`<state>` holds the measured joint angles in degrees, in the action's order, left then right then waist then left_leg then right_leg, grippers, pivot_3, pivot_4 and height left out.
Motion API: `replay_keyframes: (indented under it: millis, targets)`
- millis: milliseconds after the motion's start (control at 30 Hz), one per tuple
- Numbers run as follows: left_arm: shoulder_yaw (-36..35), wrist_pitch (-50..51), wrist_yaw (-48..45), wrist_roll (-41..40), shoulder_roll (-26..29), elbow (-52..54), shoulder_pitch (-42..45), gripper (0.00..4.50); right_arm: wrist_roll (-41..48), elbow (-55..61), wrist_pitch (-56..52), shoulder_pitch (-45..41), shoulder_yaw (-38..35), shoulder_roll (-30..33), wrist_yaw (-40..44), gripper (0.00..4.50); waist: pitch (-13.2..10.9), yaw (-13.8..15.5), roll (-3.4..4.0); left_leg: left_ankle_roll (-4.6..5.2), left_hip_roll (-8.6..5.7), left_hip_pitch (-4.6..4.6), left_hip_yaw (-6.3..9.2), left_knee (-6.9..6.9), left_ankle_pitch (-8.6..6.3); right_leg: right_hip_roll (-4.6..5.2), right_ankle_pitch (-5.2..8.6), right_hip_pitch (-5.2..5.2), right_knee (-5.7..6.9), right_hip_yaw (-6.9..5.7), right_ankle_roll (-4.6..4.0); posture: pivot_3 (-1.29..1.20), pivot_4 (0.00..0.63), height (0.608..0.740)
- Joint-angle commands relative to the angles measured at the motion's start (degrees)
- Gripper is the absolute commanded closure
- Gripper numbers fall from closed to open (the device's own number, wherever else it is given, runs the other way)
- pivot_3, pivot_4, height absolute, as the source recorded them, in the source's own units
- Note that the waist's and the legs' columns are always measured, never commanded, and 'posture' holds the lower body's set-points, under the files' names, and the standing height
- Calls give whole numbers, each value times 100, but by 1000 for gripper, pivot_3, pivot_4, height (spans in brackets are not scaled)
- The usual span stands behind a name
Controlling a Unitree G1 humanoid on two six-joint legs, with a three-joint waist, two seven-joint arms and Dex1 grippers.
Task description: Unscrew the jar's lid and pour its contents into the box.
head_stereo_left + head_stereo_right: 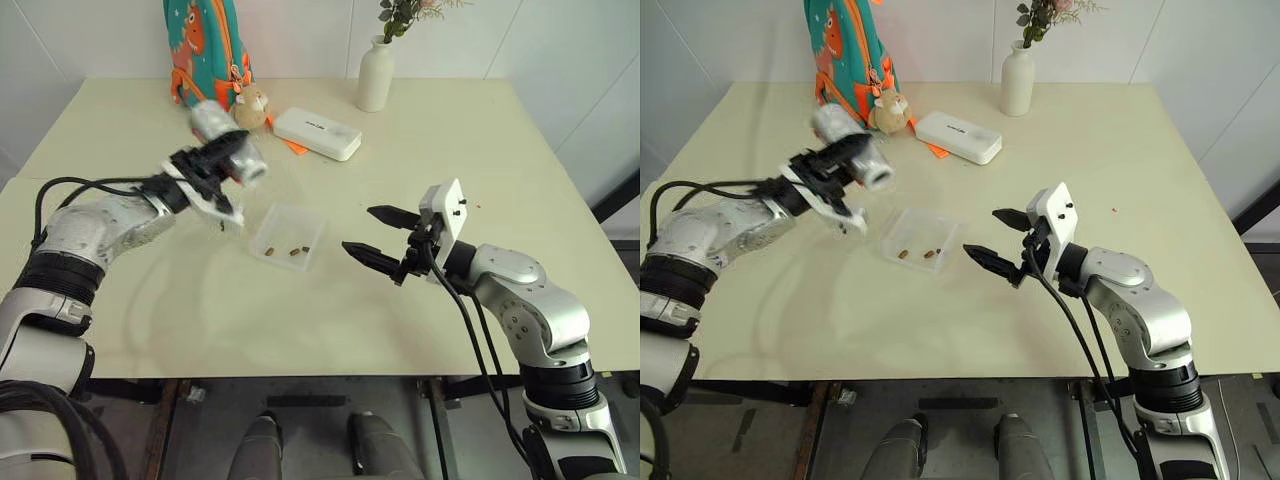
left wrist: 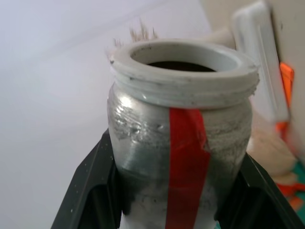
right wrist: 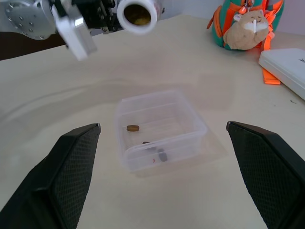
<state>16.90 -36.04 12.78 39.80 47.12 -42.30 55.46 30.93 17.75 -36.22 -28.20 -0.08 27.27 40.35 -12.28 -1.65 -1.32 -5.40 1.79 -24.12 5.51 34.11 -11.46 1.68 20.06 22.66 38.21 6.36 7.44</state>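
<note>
Next, I release the jar with my left gripper on the bare tabletop [image 1: 135, 231], well to the left of the box.
My left gripper [image 1: 226, 152] is shut on the jar [image 1: 243, 160], a silvery cylinder with a red stripe [image 2: 187, 157]. It holds the jar in the air just left of and above the box [image 1: 300, 222], tipped on its side. The jar's open white mouth [image 3: 137, 14] faces the box and my right arm, and something brownish shows inside it. The clear square box stands on the table with brown pellets [image 3: 133, 128] on its floor. My right gripper [image 1: 358, 229] hangs open to the right of the box, empty, fingers pointing at it. The lid is out of view.
A long white case [image 1: 317, 133], an orange scrap [image 1: 293, 146], a plush toy [image 1: 250, 105] and a teal-and-orange backpack [image 1: 205, 45] sit at the back of the table [image 1: 450, 130]. A white vase [image 1: 375, 75] with flowers stands at the back right.
</note>
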Motion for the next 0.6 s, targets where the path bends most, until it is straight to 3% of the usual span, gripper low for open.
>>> replay_keyframes:
  millis: [33, 100, 200, 367, 600]
  targets:
    - [-1210, 1404, -2447, -2689, -654, -212, -173, 2544, 77, 185, 104, -7, -95, 38, 56, 36, 0, 5, 0, 0, 0, 1, 0, 2, 1, 0, 0, 0, 4, 0, 0, 0, 150, 740]
    - [-1899, 2587, -3081, -3639, -984, -288, -117, 2544, 67, 172, 106, -29, -97, 79, 104, 36, 0, -3, 0, 1, 0, 0, 4, 5, 5, -1, 0, 0, 11, -4, -1, 0, 150, 740]
    - [-2675, 3730, -3056, -4361, -1120, -747, 131, 2544, 2, 163, 170, -34, -76, 188, 227, 36, 0, -54, -1, 2, 0, 0, 11, 14, 7, -3, 0, 0, 22, -6, -1, 0, 150, 740]
    - [-3395, 3303, -3084, -4894, -1107, -1501, 123, 2544, -106, 167, 296, 17, -44, 339, 339, 36, 1, -163, -3, 2, 0, 3, 15, 17, 7, -3, 0, 0, 32, -6, -1, 0, 150, 740]
    - [-3711, 2461, -2884, -4914, -883, -2575, -100, 2544, -129, 289, 249, 81, -85, 385, 306, 36, 2, -158, -4, -1, -1, 4, 16, 23, 9, -3, 0, 0, 38, -6, -1, 0, 150, 740]
